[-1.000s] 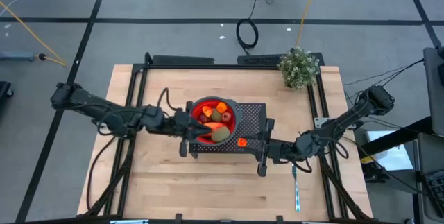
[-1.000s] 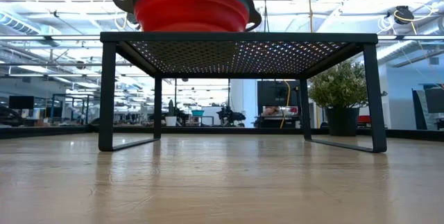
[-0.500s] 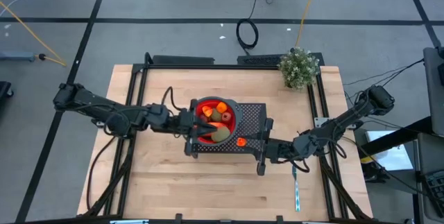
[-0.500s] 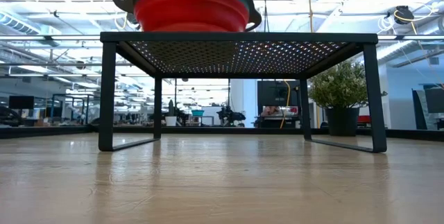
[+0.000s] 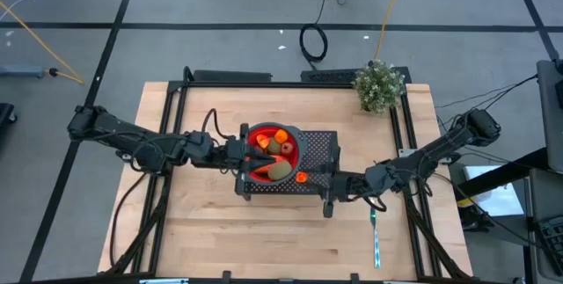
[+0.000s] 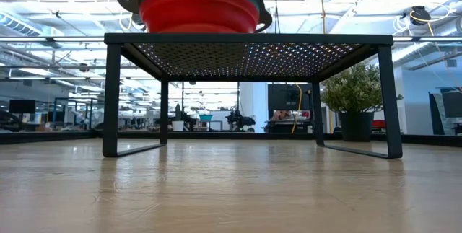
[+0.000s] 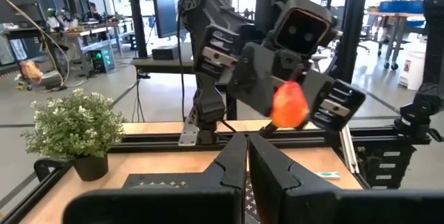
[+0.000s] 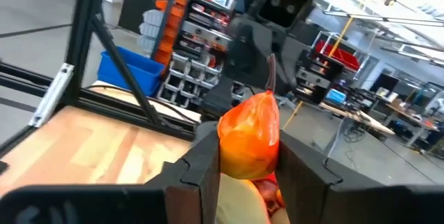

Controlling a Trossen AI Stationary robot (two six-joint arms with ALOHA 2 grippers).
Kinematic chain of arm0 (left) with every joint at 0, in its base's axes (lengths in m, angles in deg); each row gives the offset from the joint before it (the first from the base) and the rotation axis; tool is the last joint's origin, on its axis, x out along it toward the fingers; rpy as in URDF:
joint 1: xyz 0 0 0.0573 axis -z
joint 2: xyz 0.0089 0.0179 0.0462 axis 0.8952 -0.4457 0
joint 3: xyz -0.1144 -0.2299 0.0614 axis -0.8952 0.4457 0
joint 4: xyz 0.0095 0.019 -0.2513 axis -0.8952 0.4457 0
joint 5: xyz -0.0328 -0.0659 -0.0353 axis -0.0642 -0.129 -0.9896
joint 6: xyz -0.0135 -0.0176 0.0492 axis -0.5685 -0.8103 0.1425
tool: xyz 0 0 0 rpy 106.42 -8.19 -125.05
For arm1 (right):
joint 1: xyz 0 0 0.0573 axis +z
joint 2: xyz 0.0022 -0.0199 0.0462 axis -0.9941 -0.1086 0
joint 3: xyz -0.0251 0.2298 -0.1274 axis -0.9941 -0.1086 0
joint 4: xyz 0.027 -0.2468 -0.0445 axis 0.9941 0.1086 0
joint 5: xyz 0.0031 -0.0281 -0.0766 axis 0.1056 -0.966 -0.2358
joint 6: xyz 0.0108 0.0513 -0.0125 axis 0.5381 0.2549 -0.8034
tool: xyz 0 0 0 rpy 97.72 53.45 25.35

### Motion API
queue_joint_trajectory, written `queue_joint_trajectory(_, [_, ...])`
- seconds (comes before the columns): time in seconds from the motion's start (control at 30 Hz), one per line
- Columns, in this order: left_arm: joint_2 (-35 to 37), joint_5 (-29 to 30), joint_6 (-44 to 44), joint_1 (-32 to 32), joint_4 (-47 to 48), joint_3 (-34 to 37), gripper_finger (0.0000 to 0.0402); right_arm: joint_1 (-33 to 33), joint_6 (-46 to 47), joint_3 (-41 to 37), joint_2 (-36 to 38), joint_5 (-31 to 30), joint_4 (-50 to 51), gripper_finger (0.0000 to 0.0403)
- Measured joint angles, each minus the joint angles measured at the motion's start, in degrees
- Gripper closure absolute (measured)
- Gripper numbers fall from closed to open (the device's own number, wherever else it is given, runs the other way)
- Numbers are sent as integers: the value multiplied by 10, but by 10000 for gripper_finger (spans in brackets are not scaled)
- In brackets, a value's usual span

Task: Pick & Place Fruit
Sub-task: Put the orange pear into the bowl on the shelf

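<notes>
I will open my left fingers, shut short, reach farther, and close around the orange-red piece point(image 5: 302, 177) in my right gripper.
A red bowl point(image 5: 264, 136) with a dark rim stands on a black perforated rack point(image 5: 322, 148) at the table's middle; several toy fruit pieces point(image 5: 279, 168) lie in it. My right gripper point(image 5: 307, 178) hovers level at the bowl's right rim, shut on a small orange-red piece point(image 8: 250, 137), which also shows in the left wrist view point(image 7: 289, 105). My left gripper point(image 5: 250, 159) is level at the bowl's left rim, fingers shut point(image 7: 248, 158) with nothing between them. Whether it touches the bowl, I cannot tell. The low view shows only the bowl point(image 6: 198, 6) on the rack point(image 6: 249, 40). My right gripper pinches the orange-red piece's two sides point(image 8: 225, 148) between its two fingers. The fingers come level from the table's right. The piece stands up out of the fingers, lifted clear above the rack beside the bowl's right rim.
A bushy potted plant point(image 5: 379, 85) stands at the table's far right. A slim utensil with a light-blue handle point(image 5: 375, 242) lies near the front right. The rack's legs point(image 6: 110, 96) stand on the wooden tabletop point(image 5: 202, 240), with free room on the left and along the front.
My right gripper has swung a little toward the bowl with the orange-red piece still pinched. My left gripper has crept slightly toward the table's right, up to the bowl's left rim, still shut.
</notes>
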Motion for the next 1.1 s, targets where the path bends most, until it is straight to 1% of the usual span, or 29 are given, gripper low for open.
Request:
queue_joint_trajectory(0.13, [0, 0, 1, 0, 0, 0, 382, -13, 0, 0, 0, 3, 0, 291])
queue_joint_trajectory(0.27, [0, 0, 0, 0, 0, 0, 382, -27, 0, 0, 0, 42, -4, 291])
queue_joint_trajectory(0.37, [0, 2, 1, 0, 0, 0, 382, -35, 0, 0, 0, 60, -5, 291])
queue_joint_trajectory(1.0, [0, 3, -4, 0, -4, 0, 382, -38, 0, 0, 0, 59, -4, 291])
queue_joint_trajectory(1.1, [0, -5, -6, 0, -4, 0, 382, -38, 0, 0, 0, 59, -4, 291])
